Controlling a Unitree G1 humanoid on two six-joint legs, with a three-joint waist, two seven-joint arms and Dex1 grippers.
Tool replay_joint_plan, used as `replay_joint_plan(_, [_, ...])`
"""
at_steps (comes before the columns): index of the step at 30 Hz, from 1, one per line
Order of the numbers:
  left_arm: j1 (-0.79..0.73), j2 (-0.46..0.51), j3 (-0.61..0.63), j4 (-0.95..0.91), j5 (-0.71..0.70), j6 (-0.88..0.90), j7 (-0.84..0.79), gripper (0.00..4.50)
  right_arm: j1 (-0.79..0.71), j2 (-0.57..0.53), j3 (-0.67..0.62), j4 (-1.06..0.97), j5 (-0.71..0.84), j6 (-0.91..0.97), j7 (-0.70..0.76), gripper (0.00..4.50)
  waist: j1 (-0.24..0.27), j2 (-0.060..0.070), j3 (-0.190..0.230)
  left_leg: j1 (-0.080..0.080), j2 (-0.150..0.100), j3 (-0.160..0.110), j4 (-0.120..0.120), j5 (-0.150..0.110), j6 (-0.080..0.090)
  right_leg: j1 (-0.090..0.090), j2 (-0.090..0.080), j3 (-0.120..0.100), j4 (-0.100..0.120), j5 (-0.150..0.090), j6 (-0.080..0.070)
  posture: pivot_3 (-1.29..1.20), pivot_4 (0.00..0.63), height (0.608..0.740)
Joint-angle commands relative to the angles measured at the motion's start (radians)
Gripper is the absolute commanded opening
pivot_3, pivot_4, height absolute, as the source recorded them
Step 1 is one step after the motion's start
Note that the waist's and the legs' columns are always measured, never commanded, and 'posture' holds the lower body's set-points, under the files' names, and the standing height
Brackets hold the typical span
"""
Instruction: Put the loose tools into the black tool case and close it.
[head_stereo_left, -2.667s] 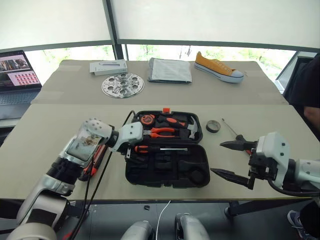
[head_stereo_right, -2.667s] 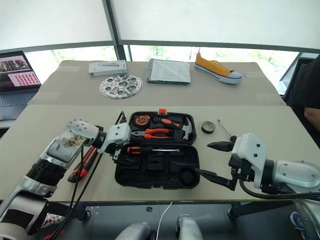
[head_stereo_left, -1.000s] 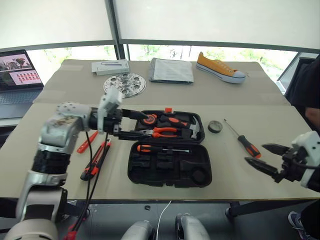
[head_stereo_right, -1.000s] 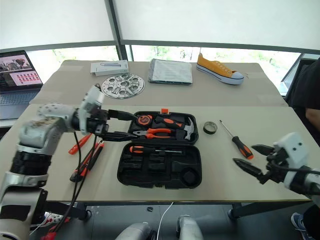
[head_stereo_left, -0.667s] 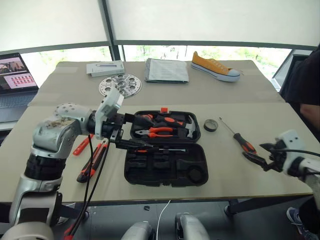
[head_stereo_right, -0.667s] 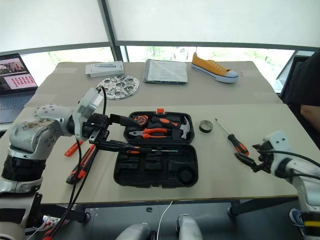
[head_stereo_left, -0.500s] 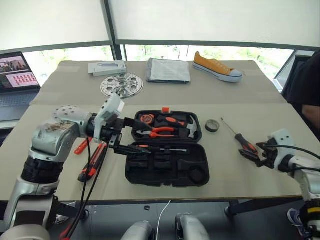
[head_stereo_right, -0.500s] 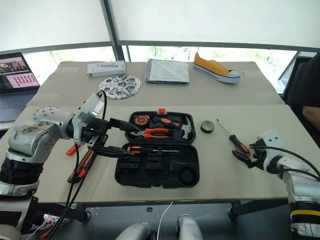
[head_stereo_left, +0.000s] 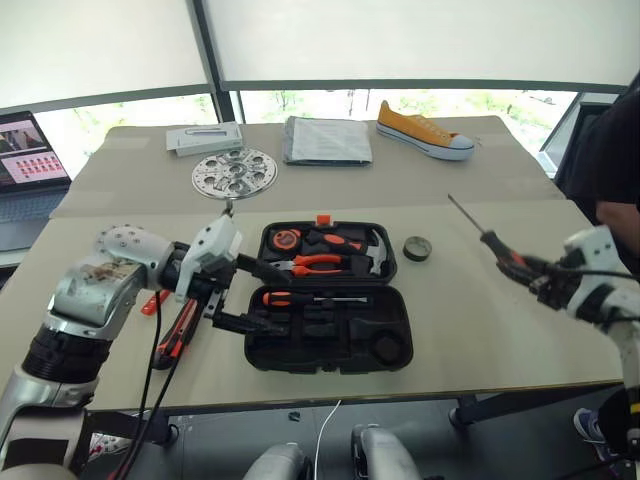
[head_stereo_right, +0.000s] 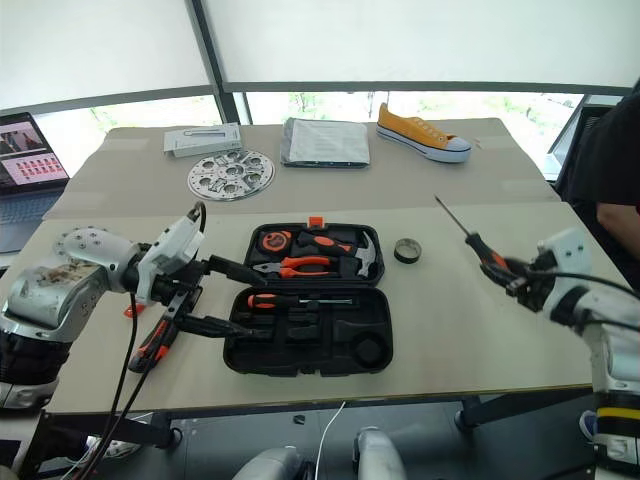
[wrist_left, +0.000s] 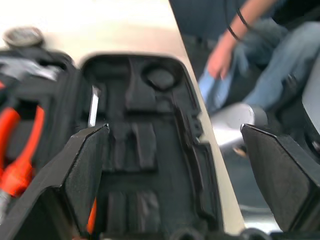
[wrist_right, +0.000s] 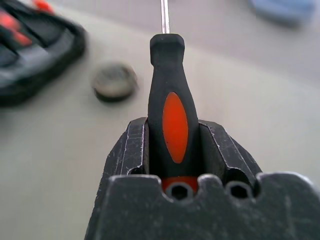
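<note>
The robot's right gripper should put the second screwdriver down in the case's near half (head_stereo_left: 340, 309), beside the first screwdriver.
The black tool case (head_stereo_left: 400, 325) lies open at the table's middle, with one black-and-orange screwdriver (head_stereo_left: 290, 298) in its near half. My right gripper (head_stereo_left: 535, 275) is shut on the handle of a second screwdriver (wrist_right: 175, 120) and holds it above the table right of the case, shaft pointing away and up. The small tape roll (head_stereo_left: 417, 248) lies between case and gripper. My left gripper (head_stereo_left: 262, 297) stands open at the case's left edge, nothing between its fingers (wrist_left: 85, 170). The utility knife (head_stereo_left: 180, 325) and slim orange tester (head_stereo_left: 152, 302) lie left of the case, partly hidden by my left arm.
Pliers (head_stereo_left: 318, 264), a hammer and a tape measure sit in the case's far half. At the back are a laptop (head_stereo_left: 25, 160), a grey flat box (head_stereo_left: 205, 137), a metal disc (head_stereo_left: 233, 172), a folded grey cloth (head_stereo_left: 322, 140) and a yellow shoe (head_stereo_left: 424, 131). A person (head_stereo_left: 615, 160) sits at the right.
My right gripper has shut on the screwdriver that lay on the table and lifted it up and forward. My left gripper has sunk and drawn back a little, still open.
</note>
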Motion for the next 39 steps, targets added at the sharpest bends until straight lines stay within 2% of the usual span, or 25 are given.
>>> replay_joint_plan(1, [0.032,0.055,0.030,-0.054,-0.005,-0.019,-0.028,4.50,-0.048,-0.006,0.164,-0.197,0.037,0.045,0.138,1.01,0.001,0.000,0.000,0.000,0.001,0.000,0.000,0.000,0.000,0.000,0.001,0.000,0.000,0.000,-0.001,0.00,0.150,0.740])
replay_joint_plan(4, [0.065,0.072,0.048,-0.078,-0.018,-0.016,-0.014,4.50,-0.083,0.010,0.320,-0.281,-0.013,0.015,0.220,1.01,0.013,0.000,0.000,-0.001,0.003,-0.001,0.000,-0.001,0.001,0.000,0.003,0.000,-0.001,0.000,-0.001,0.00,0.150,0.740])
replay_joint_plan(7, [0.080,0.071,0.057,-0.084,-0.003,-0.027,0.020,4.50,-0.142,0.065,0.509,-0.277,-0.156,-0.039,0.228,1.01,0.020,-0.001,0.001,-0.002,0.002,0.000,0.002,-0.001,0.002,-0.001,0.002,-0.001,-0.001,0.000,-0.001,0.00,0.150,0.740])
replay_joint_plan(10, [0.080,0.067,0.062,-0.090,-0.007,-0.027,0.038,4.50,-0.163,0.083,0.563,-0.253,-0.220,-0.062,0.224,1.01,0.030,-0.001,0.001,-0.005,0.000,0.000,0.003,-0.001,0.002,-0.005,0.001,-0.001,0.000,0.000,-0.001,0.00,0.150,0.740])
replay_joint_plan(19, [0.090,0.072,0.073,-0.102,-0.017,-0.024,0.069,4.50,-0.133,0.079,0.557,-0.246,-0.246,-0.054,0.224,1.01,0.026,-0.001,0.001,-0.007,-0.001,0.000,0.003,-0.001,0.001,-0.008,0.000,-0.002,0.001,0.000,-0.001,0.00,0.150,0.740])
replay_joint_plan(29, [0.066,0.063,0.053,-0.089,-0.001,-0.042,0.071,4.50,-0.108,0.047,0.493,-0.231,-0.219,-0.070,0.244,1.01,0.028,-0.001,0.001,-0.007,-0.002,0.000,0.002,-0.001,0.001,-0.008,0.000,-0.002,0.001,0.001,-0.002,0.00,0.150,0.740])
replay_joint_plan(39, [0.028,0.041,0.032,-0.070,0.011,-0.049,0.073,4.50,-0.113,0.073,0.505,-0.231,-0.239,-0.090,0.237,1.01,0.026,-0.001,0.001,-0.007,-0.001,0.000,0.002,-0.001,0.001,-0.008,0.000,-0.001,0.001,0.001,-0.002,0.00,0.150,0.740])
